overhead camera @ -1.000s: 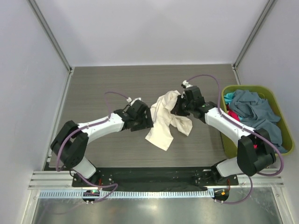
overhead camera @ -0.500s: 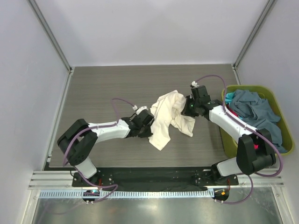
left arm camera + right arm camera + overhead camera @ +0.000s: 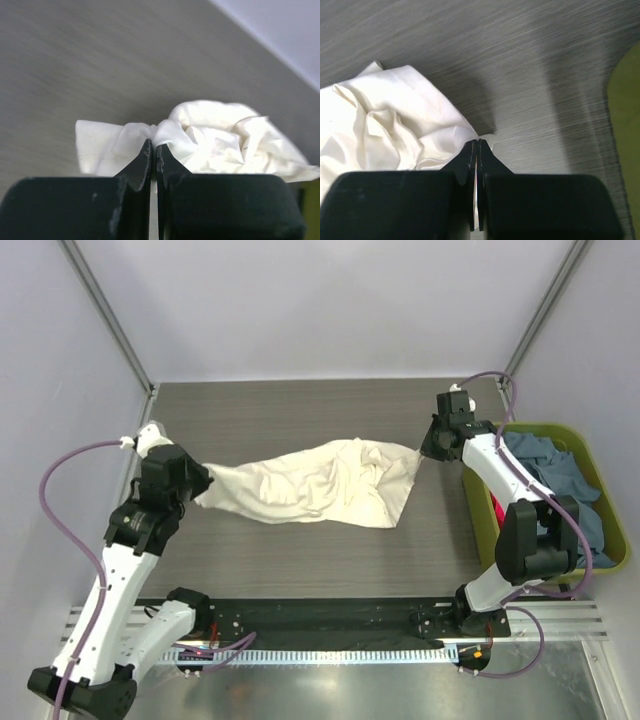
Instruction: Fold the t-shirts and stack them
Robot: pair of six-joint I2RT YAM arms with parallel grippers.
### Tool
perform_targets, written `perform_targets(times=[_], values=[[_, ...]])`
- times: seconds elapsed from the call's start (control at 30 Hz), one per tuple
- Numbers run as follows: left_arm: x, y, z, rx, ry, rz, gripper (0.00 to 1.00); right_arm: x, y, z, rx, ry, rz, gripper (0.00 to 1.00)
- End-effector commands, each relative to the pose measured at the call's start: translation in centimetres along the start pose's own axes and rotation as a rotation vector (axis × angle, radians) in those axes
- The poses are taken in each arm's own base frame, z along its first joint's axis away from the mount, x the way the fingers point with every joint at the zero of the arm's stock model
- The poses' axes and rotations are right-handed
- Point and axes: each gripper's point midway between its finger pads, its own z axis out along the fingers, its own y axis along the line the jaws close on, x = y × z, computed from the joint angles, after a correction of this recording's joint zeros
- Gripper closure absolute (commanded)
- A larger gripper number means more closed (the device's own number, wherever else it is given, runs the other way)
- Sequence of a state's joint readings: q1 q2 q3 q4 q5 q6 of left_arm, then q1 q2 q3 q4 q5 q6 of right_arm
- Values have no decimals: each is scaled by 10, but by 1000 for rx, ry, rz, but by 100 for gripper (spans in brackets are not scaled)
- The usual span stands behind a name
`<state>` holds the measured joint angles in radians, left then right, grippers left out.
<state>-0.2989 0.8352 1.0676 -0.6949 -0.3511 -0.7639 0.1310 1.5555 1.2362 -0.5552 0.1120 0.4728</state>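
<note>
The cream t-shirt hangs bunched; I will lay it down, then retake its far edge (image 3: 348, 444) with my right gripper.
A cream t-shirt (image 3: 315, 483) hangs stretched between both arms across the middle of the table, wrinkled and sagging. My left gripper (image 3: 197, 483) is shut on its left end; in the left wrist view the cream t-shirt (image 3: 210, 137) bunches at the pinched tips of that gripper (image 3: 153, 146). At the shirt's right corner my right gripper (image 3: 426, 448) is shut on the cloth. The right wrist view has the same gripper (image 3: 476, 142) pinching the cream t-shirt (image 3: 395, 120) above the table. More t-shirts, slate grey-blue (image 3: 555, 475) and red-pink (image 3: 497, 506), lie in the basket.
An olive-green basket (image 3: 522, 430) stands at the table's right edge, close behind the right arm. The grey wood-grain table (image 3: 300, 410) is walled by white panels at the back and both sides. A black rail (image 3: 320, 618) carries the arm bases at the near edge.
The left gripper closed on the cream t-shirt and pulled far left; the right gripper drew its corner up and right. The crumpled shirt is now stretched wide.
</note>
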Motion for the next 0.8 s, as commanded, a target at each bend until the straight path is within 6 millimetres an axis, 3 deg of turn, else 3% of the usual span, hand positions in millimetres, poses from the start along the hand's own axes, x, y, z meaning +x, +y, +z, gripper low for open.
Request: perform_targets(times=[0.0, 0.23, 0.37, 0.53, 0.57, 0.63, 0.73, 0.77], values=[[53, 55, 7, -173, 190, 146, 99, 5, 1, -6, 0, 16, 8, 99], [37, 80, 3, -238, 161, 169, 93, 0, -30, -24, 126, -49, -12, 99], [21, 94, 2, -269, 158, 155, 98, -8, -51, -25, 205, -92, 48, 99], [28, 105, 5, -293, 163, 149, 100, -1, -76, -15, 222, -99, 210, 99], [29, 105, 8, -289, 161, 145, 100, 14, -79, -9, 203, -75, 233, 99], [30, 113, 11, -303, 167, 114, 100, 11, -50, -8, 31, -93, 238, 99], [16, 102, 14, -267, 138, 83, 100, 8, -22, 3, -92, -17, 210, 99], [10, 93, 19, -239, 149, 58, 100, -17, -4, -1, -150, -39, 199, 99]])
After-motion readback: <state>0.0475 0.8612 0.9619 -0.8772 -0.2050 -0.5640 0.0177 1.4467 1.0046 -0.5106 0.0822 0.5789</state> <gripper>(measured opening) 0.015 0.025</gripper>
